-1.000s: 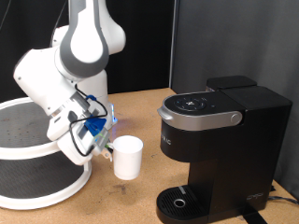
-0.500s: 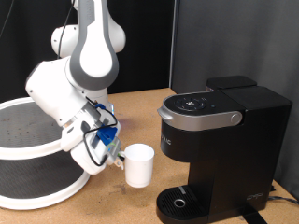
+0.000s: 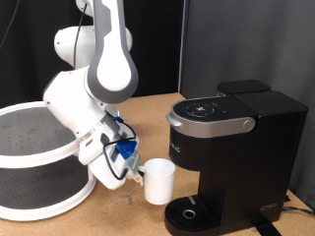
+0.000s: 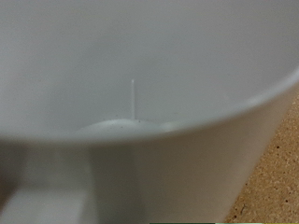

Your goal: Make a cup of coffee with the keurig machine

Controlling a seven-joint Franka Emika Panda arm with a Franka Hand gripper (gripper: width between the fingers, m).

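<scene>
The white mug, now hanging beside the keurig machine, will be set down by my gripper on the round drip tray of the black keurig machine (image 3: pixel 185 216).
The white mug (image 3: pixel 160 181) hangs in the air, held by its handle side in my gripper (image 3: pixel 137 175), just to the exterior view's left of the black keurig machine (image 3: pixel 228 157) and above and left of its round drip tray (image 3: pixel 188 213). The machine's silver-grey lid handle (image 3: pixel 209 122) is down. In the wrist view the mug (image 4: pixel 140 84) fills the picture, with its handle (image 4: pixel 56 187) close to the camera; the fingers themselves are hidden. The mug looks empty inside.
A round white two-tier rack (image 3: pixel 34 157) stands at the exterior view's left on the brown table (image 3: pixel 128 211). The white arm (image 3: pixel 98 88) reaches down between the rack and the machine. A dark backdrop is behind.
The arm has carried the mug to the exterior view's right and lower, from beside the rack to just next to the machine's drip tray.
</scene>
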